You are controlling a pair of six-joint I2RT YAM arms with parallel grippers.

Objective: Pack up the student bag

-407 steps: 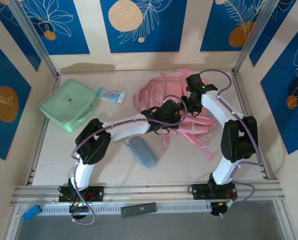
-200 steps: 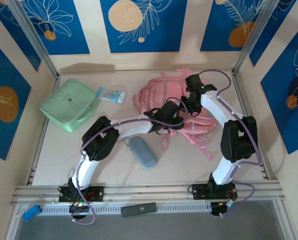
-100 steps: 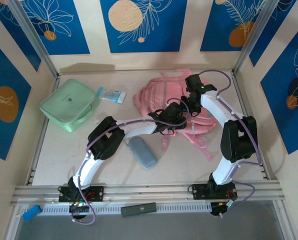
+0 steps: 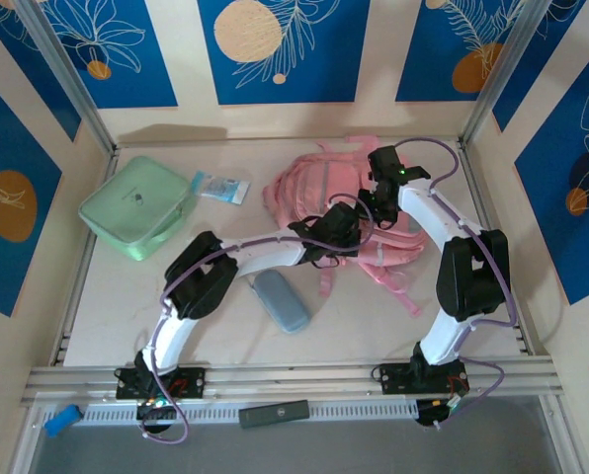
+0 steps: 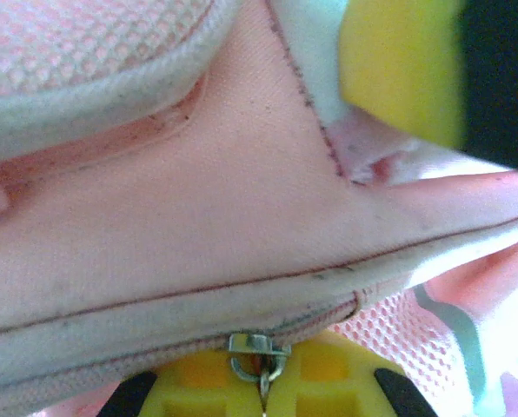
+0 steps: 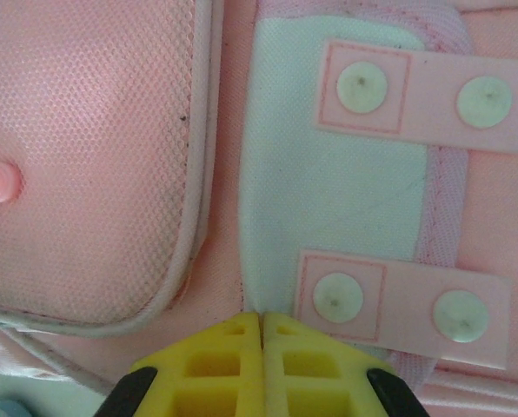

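Note:
The pale patch is under my right gripper, off the zip's seam, so next my right gripper opens and grips the seam (image 5: pixel 433 259) beyond the zip pull to hold the bag steady.
The student bag (image 4: pixel 314 183), pink with pale grey-blue patches, lies flat at the back middle of the table. My left gripper (image 4: pixel 346 229) rests on its near right part. In the left wrist view its yellow fingers (image 5: pixel 198 391) are shut (image 5: pixel 263 395) on the small metal zip pull (image 5: pixel 259 352) under a pink seam. My right gripper (image 4: pixel 367 209) sits just behind the left one. Its fingers (image 6: pixel 311 365) are shut (image 6: pixel 262 326), with no fabric between them, over a pale patch (image 6: pixel 328 182) with round studs.
A mint green rounded case (image 4: pixel 136 205) lies at the back left, with a small clear packet (image 4: pixel 221 187) beside it. A grey-blue pouch (image 4: pixel 281 300) lies on the table under the left arm. Loose pink straps (image 4: pixel 398 286) trail from the near side of the bag.
The left arm shifted slightly over the bag and its jaws closed onto the zip pull. The right arm has stayed where it was.

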